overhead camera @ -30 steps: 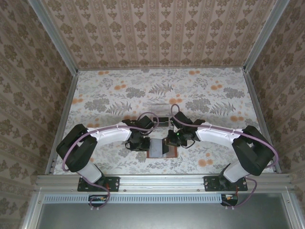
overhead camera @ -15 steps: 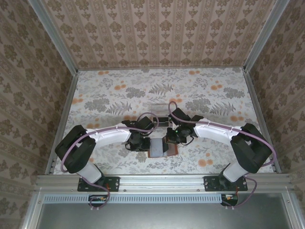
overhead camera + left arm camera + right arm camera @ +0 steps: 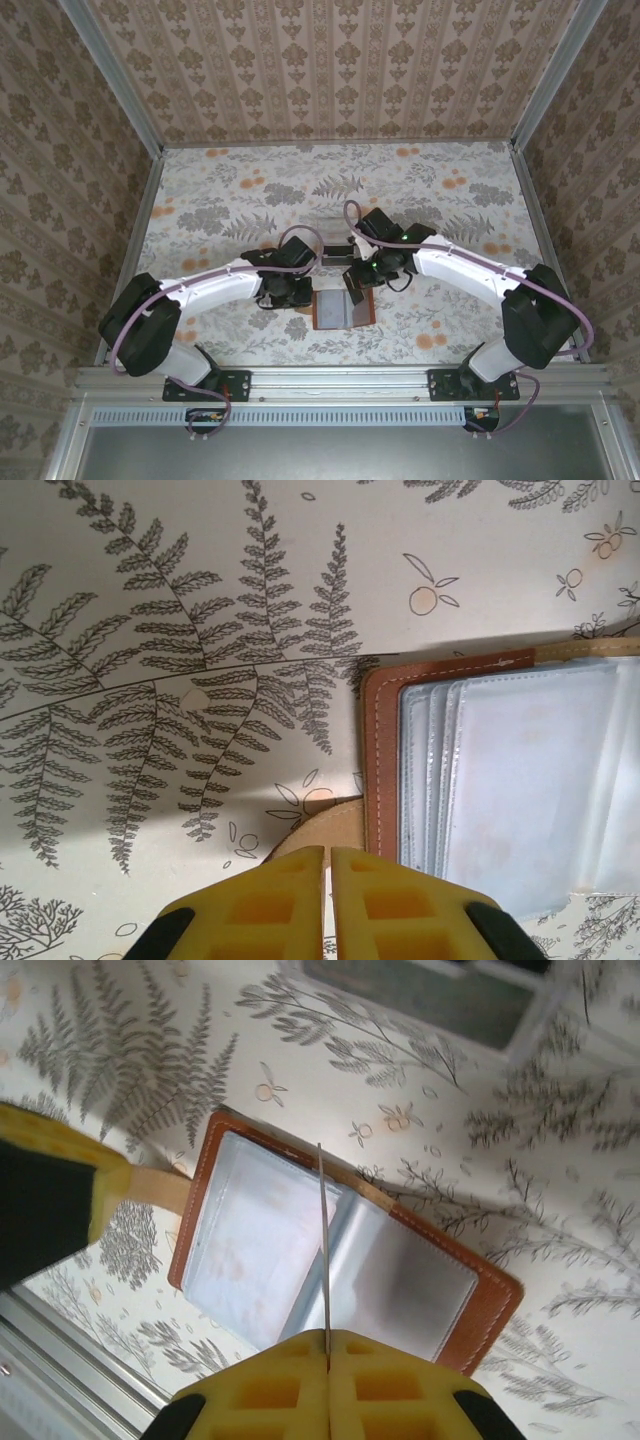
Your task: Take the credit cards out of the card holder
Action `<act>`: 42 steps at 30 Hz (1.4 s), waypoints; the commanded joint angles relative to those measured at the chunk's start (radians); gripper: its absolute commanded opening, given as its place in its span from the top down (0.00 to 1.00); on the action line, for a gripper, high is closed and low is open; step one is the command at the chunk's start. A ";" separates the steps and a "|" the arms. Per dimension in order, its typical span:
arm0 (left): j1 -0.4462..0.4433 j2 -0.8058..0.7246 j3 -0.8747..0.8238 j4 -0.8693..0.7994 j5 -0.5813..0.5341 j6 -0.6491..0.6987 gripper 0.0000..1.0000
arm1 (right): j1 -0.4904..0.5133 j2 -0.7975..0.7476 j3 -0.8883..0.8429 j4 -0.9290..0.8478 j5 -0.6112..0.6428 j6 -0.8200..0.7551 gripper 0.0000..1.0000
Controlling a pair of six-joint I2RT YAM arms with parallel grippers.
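Observation:
The robot's right gripper will set the credit card down in the clear plastic box's slot (image 3: 338, 256) (image 3: 420, 996) nearest the card holder.
The card holder (image 3: 335, 312) lies open near the table's front edge, its brown rim (image 3: 380, 760) framing clear pockets (image 3: 250, 1250). My left gripper (image 3: 327, 865) is just above the tan tab sticking out from the holder's left side, and sits just left of the holder (image 3: 297, 297). My right gripper (image 3: 327, 1345) is shut on one thin credit card (image 3: 322, 1240), seen edge-on and held upright above the open pockets. In the top view, the right gripper (image 3: 354, 290) hangs over the holder's far edge.
A small clear plastic box (image 3: 333, 220) stands behind the grippers, mid-table. A dark flat piece (image 3: 341, 253) lies between the two wrists. The aluminium rail (image 3: 340, 380) runs close in front of the holder. Patterned walls enclose the table.
My right gripper has lifted and drawn back from the holder with the card, which now stands free above the pockets. The left gripper has risen and shifted slightly.

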 commanded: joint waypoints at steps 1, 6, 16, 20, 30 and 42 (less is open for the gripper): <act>0.011 -0.025 -0.023 0.017 0.009 -0.022 0.88 | -0.008 -0.007 0.046 -0.094 -0.033 -0.343 0.92; 0.017 -0.043 -0.039 0.025 0.002 -0.023 0.88 | -0.008 0.046 0.125 -0.147 0.019 -0.650 0.94; 0.053 -0.131 -0.105 0.025 -0.025 -0.035 0.88 | -0.008 0.299 0.431 -0.364 0.024 -1.034 0.95; 0.082 -0.193 -0.148 0.024 -0.030 -0.043 0.88 | -0.010 0.387 0.560 -0.428 0.053 -1.101 0.95; 0.140 -0.333 -0.220 0.037 -0.043 -0.060 0.87 | -0.035 0.595 0.875 -0.612 0.112 -1.216 0.95; 0.191 -0.334 -0.238 0.051 -0.017 -0.054 0.86 | -0.054 0.744 1.081 -0.701 0.136 -1.285 0.95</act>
